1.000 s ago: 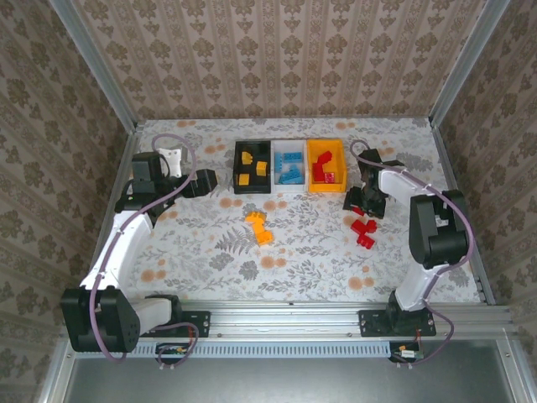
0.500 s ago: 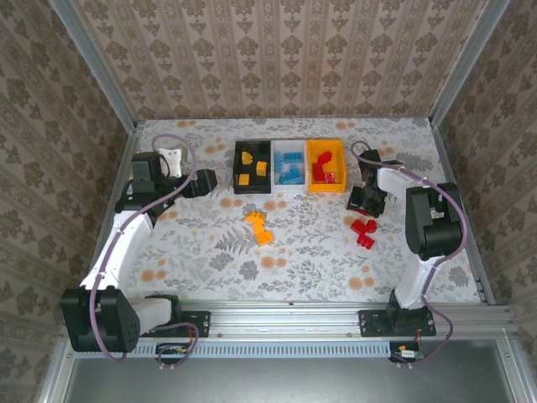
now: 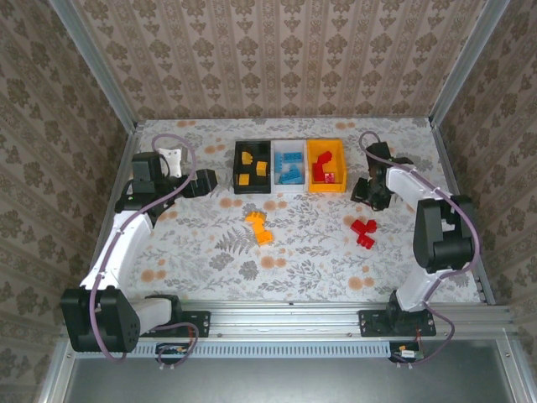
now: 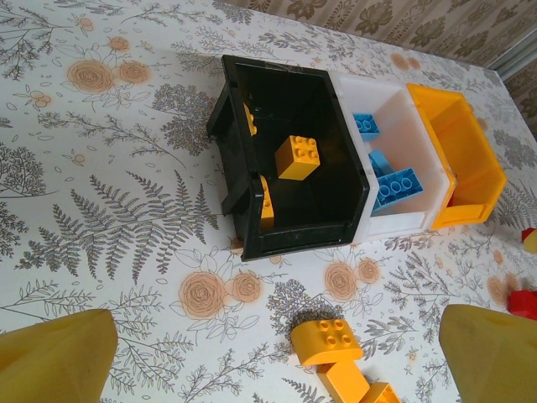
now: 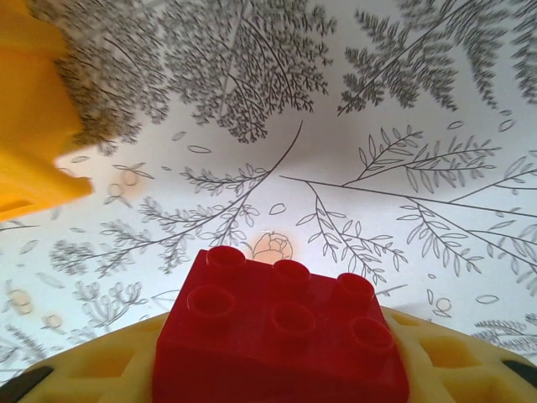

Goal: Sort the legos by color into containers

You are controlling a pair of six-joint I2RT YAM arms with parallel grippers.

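Note:
Next, my right gripper lets go of the red six-stud brick in the orange-yellow bin (image 3: 331, 164), just in front of the rearmost red lego in that bin.
Three joined containers stand at the back: black (image 3: 237, 168), white (image 3: 289, 147), orange-yellow (image 3: 336, 151). Yellow-orange legos (image 3: 260, 170) lie in the black one, blue legos (image 3: 290, 174) in the white, red legos (image 3: 324, 172) in the orange-yellow. My right gripper (image 3: 363, 191) hovers right of the orange-yellow bin, its yellow fingers (image 5: 470, 361) shut on a red six-stud brick (image 5: 281, 327). A few red legos (image 3: 363, 231) lie on the cloth below it. My left gripper (image 3: 210, 179) stands open left of the black bin (image 4: 285, 227), with nothing between its fingertips (image 4: 50, 357).
Yellow-orange bricks (image 3: 259, 227) lie mid-table in front of the bins. A corner of the orange-yellow bin (image 5: 33, 126) is close at the upper left of the right wrist view. Metal posts and wallpapered walls enclose the floral cloth (image 3: 294, 260).
My right gripper closed on a red brick from the loose red pile and rose toward the back, away from the pile. The left arm has not moved.

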